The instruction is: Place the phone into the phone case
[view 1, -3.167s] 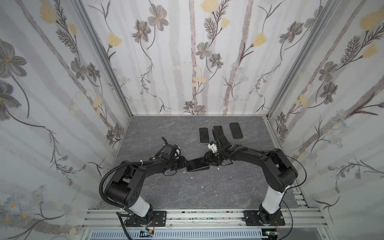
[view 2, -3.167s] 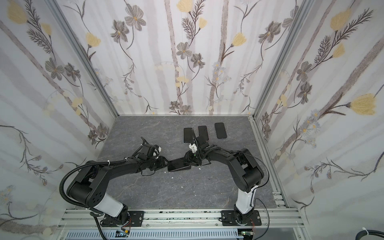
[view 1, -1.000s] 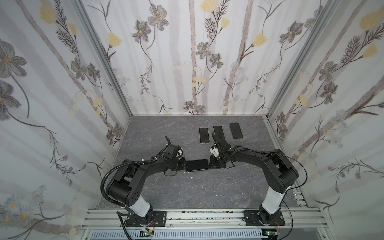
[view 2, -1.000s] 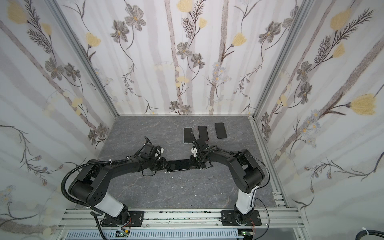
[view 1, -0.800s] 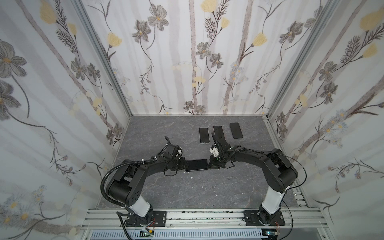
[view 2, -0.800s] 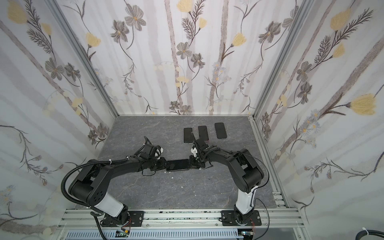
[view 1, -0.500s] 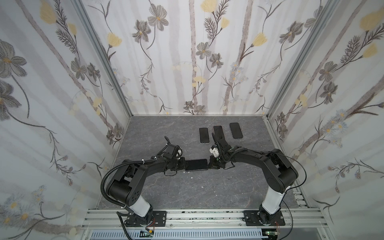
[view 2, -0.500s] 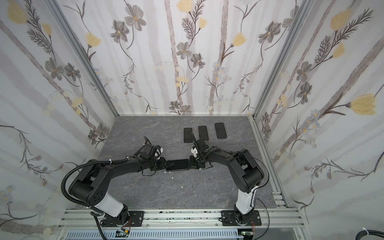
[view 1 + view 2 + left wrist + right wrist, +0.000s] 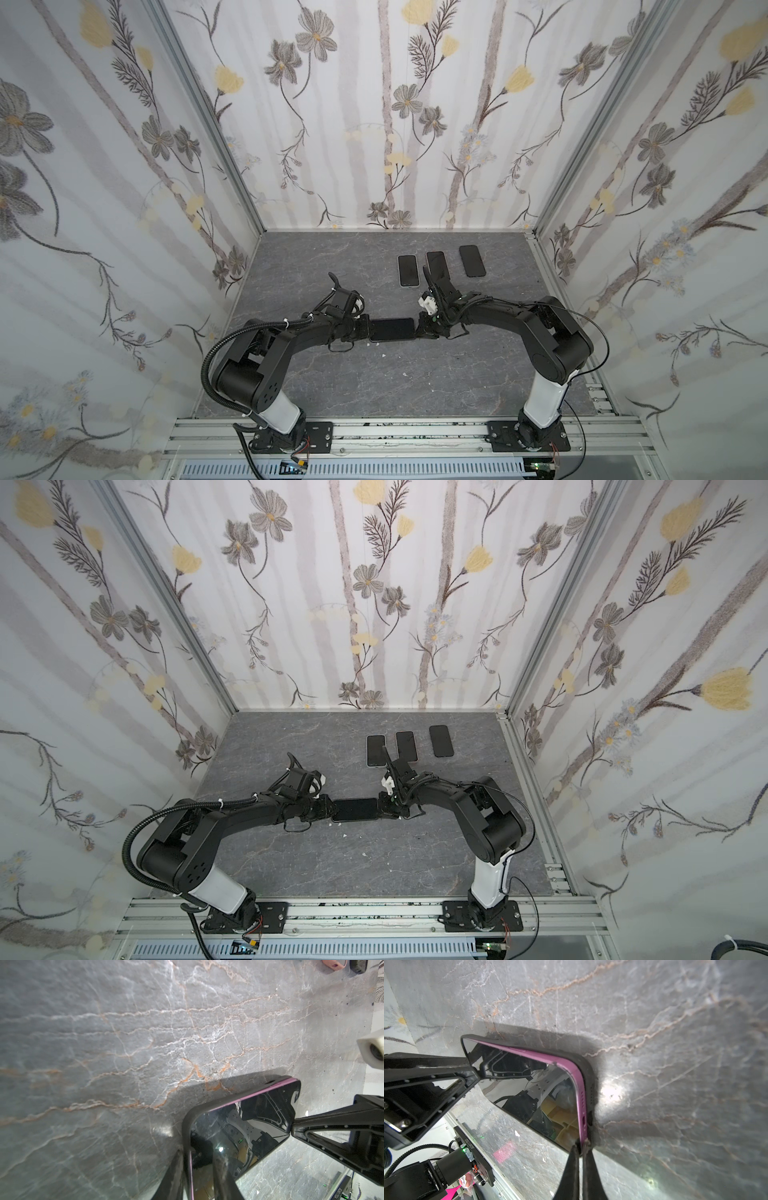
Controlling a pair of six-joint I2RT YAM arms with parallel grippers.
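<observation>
My right gripper is pinching the near corner while the phone's purple edge sits above the case's rim, so next I open, back away and pinch the far corner [image 9: 575, 1066].
The phone [image 9: 392, 329] [image 9: 355, 809], with a black screen and purple edge, lies crosswise mid-table inside a black phone case [image 9: 588, 1076]. In the right wrist view the purple edge stands a little above the case rim along one long side and the end. My left gripper [image 9: 368, 330] [image 9: 199, 1172] is part open around the left end, one finger over the screen and one just outside the case. My right gripper [image 9: 417, 328] [image 9: 581, 1148] is shut, its tips touching a corner at the phone's right end.
Three more dark phones [image 9: 407, 270] [image 9: 437, 266] [image 9: 472, 260] lie in a row behind the right gripper. Small white crumbs [image 9: 384, 355] dot the grey marble table. Flowered walls enclose three sides; a metal rail [image 9: 374, 432] runs along the front.
About three seconds ago the phone hung tilted between both grippers; now it lies level. Over the last second the left jaws have closed a little; the arms have barely moved.
</observation>
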